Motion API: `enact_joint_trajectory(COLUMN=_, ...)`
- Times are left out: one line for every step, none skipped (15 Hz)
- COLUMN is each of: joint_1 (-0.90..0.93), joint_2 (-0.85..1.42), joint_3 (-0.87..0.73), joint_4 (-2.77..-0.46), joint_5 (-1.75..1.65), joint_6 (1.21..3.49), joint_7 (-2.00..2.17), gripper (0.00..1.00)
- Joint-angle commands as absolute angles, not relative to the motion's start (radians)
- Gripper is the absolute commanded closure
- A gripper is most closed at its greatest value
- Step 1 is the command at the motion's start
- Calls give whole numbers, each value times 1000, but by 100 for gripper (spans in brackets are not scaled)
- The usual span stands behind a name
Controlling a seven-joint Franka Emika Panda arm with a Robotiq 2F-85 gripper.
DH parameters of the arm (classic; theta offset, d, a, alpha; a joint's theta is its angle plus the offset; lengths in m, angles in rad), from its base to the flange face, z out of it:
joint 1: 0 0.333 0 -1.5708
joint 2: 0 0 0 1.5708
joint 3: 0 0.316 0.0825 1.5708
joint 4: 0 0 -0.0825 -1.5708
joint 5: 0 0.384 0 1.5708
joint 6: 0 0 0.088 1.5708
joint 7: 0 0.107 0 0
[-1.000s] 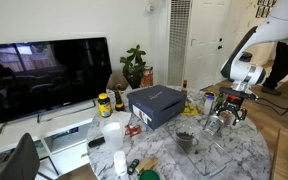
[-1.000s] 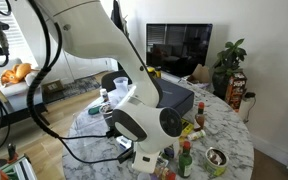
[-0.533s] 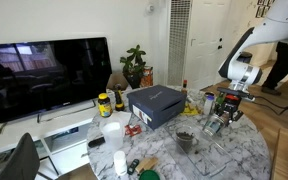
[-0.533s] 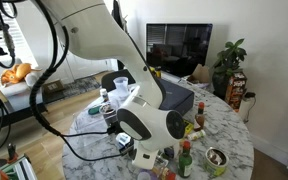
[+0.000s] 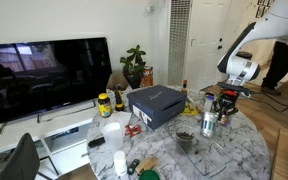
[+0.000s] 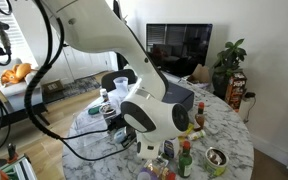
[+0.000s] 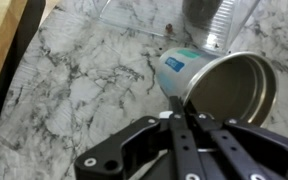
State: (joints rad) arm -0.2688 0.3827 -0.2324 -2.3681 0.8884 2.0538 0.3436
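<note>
The robot's gripper should release the metal can in the clear tray (image 5: 206, 169) near the front edge of the table, before the dark bowl.
In the wrist view my gripper (image 7: 176, 108) is shut, its two fingers pinched on the rim of an open metal can (image 7: 232, 90) with a white and blue label. The can leans away from me over the marble table (image 7: 74, 90). In an exterior view the gripper (image 5: 220, 108) hangs over the table's far side with the can (image 5: 208, 123) at its tips. From the opposite exterior camera, the arm's bulky white wrist (image 6: 149, 115) hides part of the gripper, and the can shows below it.
A clear plastic cup (image 7: 216, 20) stands just beyond the can on a clear sheet. A blue-grey box (image 5: 156, 104), a dark bowl (image 5: 185, 137) and jars crowd the table; small sauce bottles (image 6: 187, 160) stand by the arm. The table edge (image 7: 19, 60) runs along the wrist view's left.
The jaws have gone from wide open to shut on the can's rim. The can now stands straighter under the gripper than a second ago.
</note>
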Motion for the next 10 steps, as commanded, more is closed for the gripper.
enact_joint_trajectory(joint_1=-223, joint_2=216, joint_3=-257, joint_4=-2472, joint_5=796, joint_6=2107, joint_7=273, gripper=99)
enact_joint_trajectory(joint_1=-211, joint_2=167, joint_3=-257, joint_4=-2499, joint_5=762, joint_6=2125, joint_7=272, gripper=99)
enact_joint_trajectory(joint_1=-203, joint_2=128, joint_3=-254, joint_4=-2521, joint_5=725, joint_6=2141, joint_7=268, gripper=99)
enact_joint_trajectory(joint_1=-193, joint_2=77, joint_3=-247, joint_4=-2547, joint_5=683, joint_6=2157, joint_7=275, gripper=99)
enact_joint_trajectory(joint_1=-187, joint_2=26, joint_3=-240, joint_4=-2572, joint_5=649, joint_6=2167, joint_7=275, gripper=99)
enact_joint_trajectory(joint_1=-178, joint_2=-30, joint_3=-229, joint_4=-2599, joint_5=612, joint_6=2177, joint_7=285, gripper=99)
enact_joint_trajectory(joint_1=-170, joint_2=-76, joint_3=-215, joint_4=-2621, joint_5=581, joint_6=2187, joint_7=288, gripper=99)
enact_joint_trajectory(joint_1=-157, joint_2=-122, joint_3=-193, joint_4=-2641, joint_5=554, joint_6=2196, joint_7=300, gripper=99)
enact_joint_trajectory(joint_1=-146, joint_2=-163, joint_3=-170, joint_4=-2658, joint_5=533, joint_6=2202, joint_7=304, gripper=99)
enact_joint_trajectory(joint_1=-130, joint_2=-201, joint_3=-141, joint_4=-2674, joint_5=520, joint_6=2210, joint_7=310, gripper=99)
